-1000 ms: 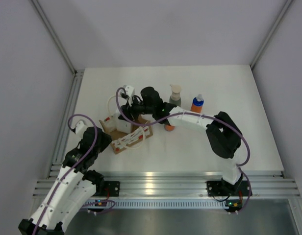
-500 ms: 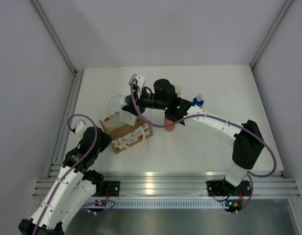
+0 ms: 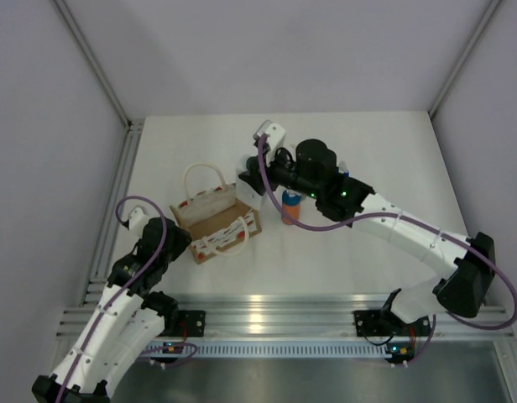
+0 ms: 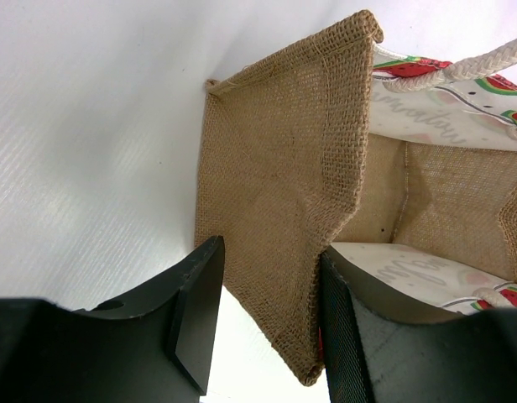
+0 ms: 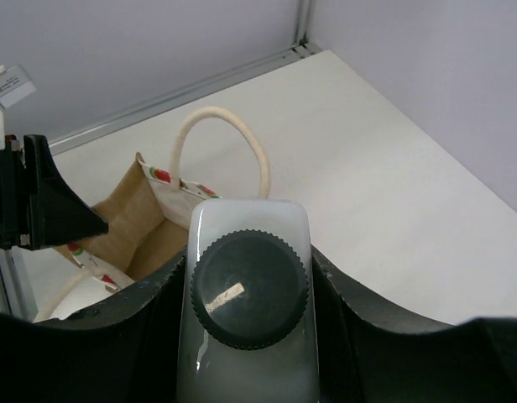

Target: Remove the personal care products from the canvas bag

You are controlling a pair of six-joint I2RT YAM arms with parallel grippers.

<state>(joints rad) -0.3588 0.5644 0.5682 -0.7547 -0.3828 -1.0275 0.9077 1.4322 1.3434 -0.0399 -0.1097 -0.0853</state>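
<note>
I need to let go of the white bottle with my right gripper on the table (image 3: 286, 241), just in front of the nearer orange bottle.
The canvas bag (image 3: 215, 220) stands open at the table's left middle, with cream rope handles and a watermelon print. My left gripper (image 3: 185, 232) is open and straddles the bag's burlap side wall (image 4: 275, 193); the fabric lies against the right finger, with a gap at the left one. My right gripper (image 3: 248, 190) is shut on the white bottle with dark cap (image 5: 246, 217), held above the table just right of the bag (image 5: 149, 220). One orange bottle with blue cap (image 3: 289, 207) stands beside it. The grey pump bottle is hidden behind the right arm, and so is the other orange bottle except for a bit of its blue cap.
An aluminium rail (image 3: 116, 201) runs along the table's left edge and another along the front (image 3: 284, 319). White walls close in the table on three sides. The right arm (image 3: 393, 222) stretches across the table's right half.
My right gripper has come up out of the bag with the white bottle and moved right, clear of the bag. The bag's mouth now shows. The left arm has not moved.
</note>
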